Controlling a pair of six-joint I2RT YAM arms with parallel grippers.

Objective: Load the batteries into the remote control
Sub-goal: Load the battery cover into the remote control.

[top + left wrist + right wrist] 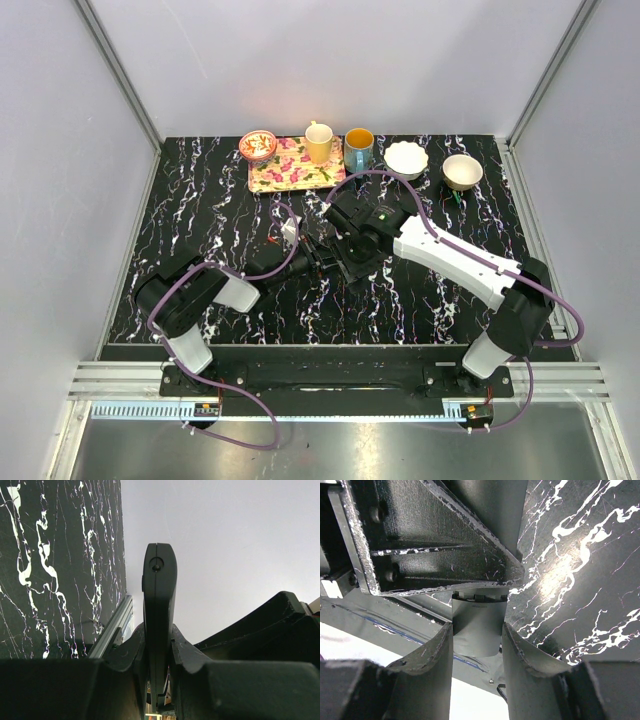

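The remote control's seam gapes while my right gripper holds its end by the side edges, so next I open, turn and pinch the remote control's end across its flat sides (477, 630).
My left gripper (159, 647) is shut on the remote control (159, 590), a slim black bar seen edge-on and standing out from between the fingers. In the top view both grippers meet over the table's middle, the left gripper (318, 258) coming from the left and the right gripper (343, 255) from the right, and they hide most of the remote. In the right wrist view my right gripper (477, 636) has its fingers against both sides of the remote's flat dark grey end (476, 615), under the left gripper's body (430, 540). A tiny reddish speck (272, 241) lies left of the grippers, too small to identify. No batteries show clearly.
At the back stand a floral tray (290, 170) with a pink bowl (258, 145) and a yellow mug (319, 142), a teal mug (359, 148), a white bowl (406, 158) and a beige bowl (462, 171). Grey walls close in three sides of the black marbled table (200, 220).
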